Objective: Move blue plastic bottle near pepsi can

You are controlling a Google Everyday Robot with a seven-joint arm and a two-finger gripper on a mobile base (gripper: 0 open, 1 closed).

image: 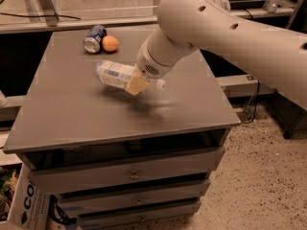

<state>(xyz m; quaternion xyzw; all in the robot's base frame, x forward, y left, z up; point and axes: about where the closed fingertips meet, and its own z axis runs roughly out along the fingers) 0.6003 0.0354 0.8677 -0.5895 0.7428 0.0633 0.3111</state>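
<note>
Next, I let go of the blue plastic bottle on the grey table (122, 54) in front of the orange fruit.
The blue plastic bottle (115, 74) is held on its side above the middle of the grey table, its white cap (160, 85) pointing right. My gripper (137, 83) is shut on the bottle near its neck end, with one tan finger pad (136, 85) across its front. The pepsi can (94, 38) lies on its side at the table's far left, silver top facing the camera. The bottle is a short way in front of and to the right of the can, apart from it.
A round orange fruit (110, 43) lies right beside the can. The grey table top (62, 114) sits on a drawer cabinet (129, 176). A white box (26, 202) stands on the floor at lower left. A metal frame runs behind the table.
</note>
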